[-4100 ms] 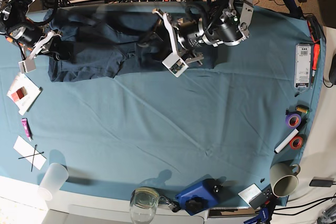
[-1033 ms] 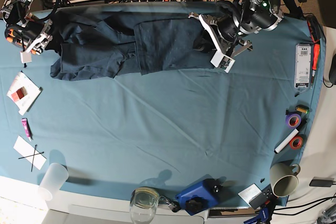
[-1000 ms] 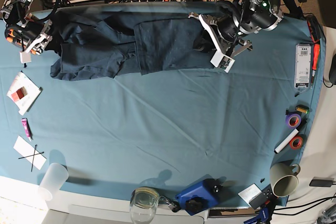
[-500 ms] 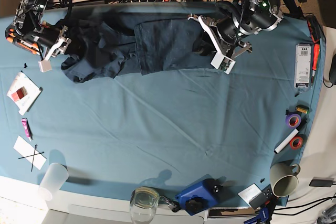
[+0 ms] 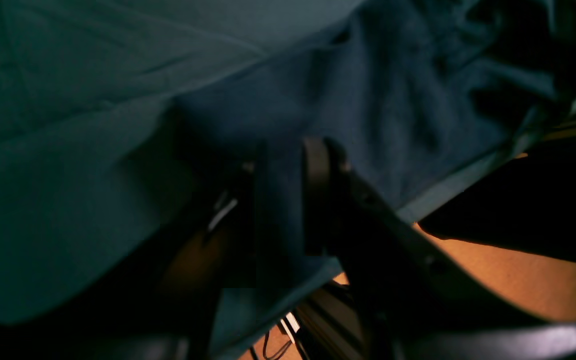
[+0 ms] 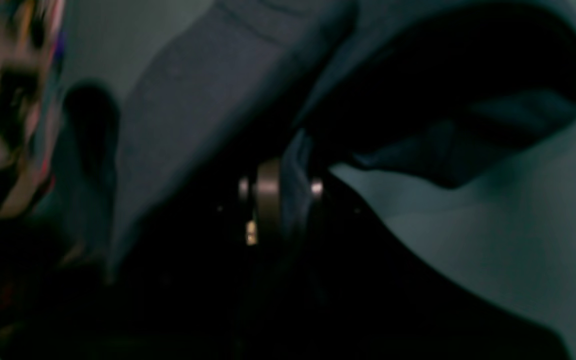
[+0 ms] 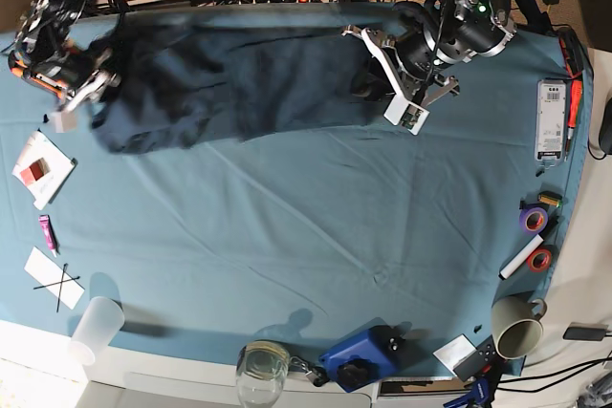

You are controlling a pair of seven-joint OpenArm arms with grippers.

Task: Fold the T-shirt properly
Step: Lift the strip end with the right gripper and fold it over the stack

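Note:
The robot's right gripper should release the dark navy T-shirt's pinched end by the far edge of the T-shirt's middle [image 7: 229, 147].
The dark navy T-shirt [image 7: 229, 83] lies stretched along the far edge of the teal table cloth [image 7: 306, 236], blurred with motion. My right gripper [image 7: 100, 85] is at the shirt's left end. In the right wrist view a fold of the T-shirt [image 6: 418, 115] is pinched between the fingers [image 6: 268, 195] of the right gripper [image 6: 288, 192]. At the shirt's right end is my left gripper [image 7: 371, 78]. In the left wrist view the left gripper [image 5: 278, 200] is open over the T-shirt [image 5: 368, 100], which shows between the two dark fingers [image 5: 318, 190].
A white remote [image 7: 552, 119], tape rolls [image 7: 534, 219] and a mug [image 7: 517, 327] sit along the right edge. A glass [image 7: 263, 367], a blue device [image 7: 361, 355] and a plastic cup [image 7: 96, 329] stand at the front. Cards [image 7: 40, 167] lie at the left.
The right gripper has shut on the shirt's left end and pulled it back to the left, stretching the cloth. The left arm has moved to the right.

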